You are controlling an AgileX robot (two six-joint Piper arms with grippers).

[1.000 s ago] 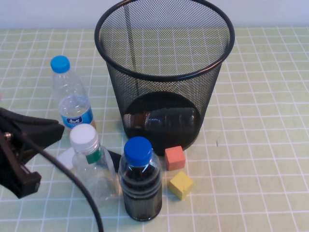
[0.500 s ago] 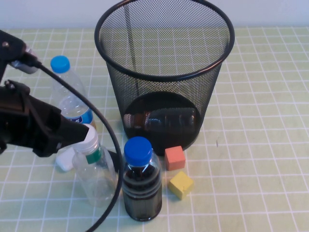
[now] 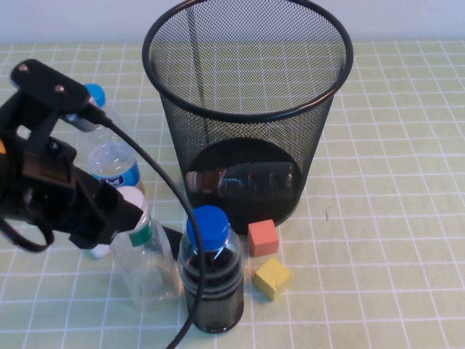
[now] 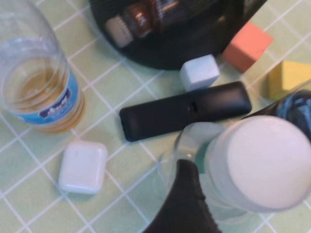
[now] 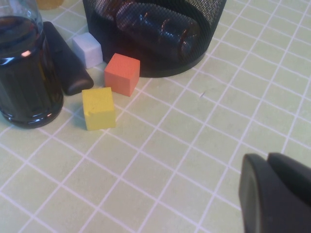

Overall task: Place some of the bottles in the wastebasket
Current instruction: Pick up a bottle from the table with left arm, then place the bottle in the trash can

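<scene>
The fingers of my left gripper should close on the white cap [image 3: 132,200] [image 4: 262,162] of the taller bottle, because that bottle should go into the wastebasket next.
The wastebasket [image 3: 247,80], a black mesh bin, stands at the back centre. A small clear bottle with a brown wrap [image 3: 240,178] lies on its floor, also seen through the mesh in the right wrist view [image 5: 158,26]. The taller bottle with a white cap and green band [image 3: 145,251] stands upright in front left of the bin. My left gripper [image 3: 125,211] is open at its cap. In the left wrist view one finger [image 4: 187,199] stands just beside the white cap [image 4: 265,162]; the other finger is out of frame. My right gripper [image 5: 274,194] is shut over bare table, out of the high view.
A blue-capped bottle with a blue label [image 3: 109,163] stands behind my left arm. A blue-capped bottle of dark liquid [image 3: 211,280] stands close on the tall bottle's right. An orange cube [image 3: 262,238], a yellow cube [image 3: 272,277], a black bar [image 4: 187,114], a pale cube [image 4: 199,72] and a white case [image 4: 82,166] lie nearby.
My left arm has swung in from the left edge to the tall bottle's cap, and its jaws have opened. The bottles and the right gripper have not moved.
</scene>
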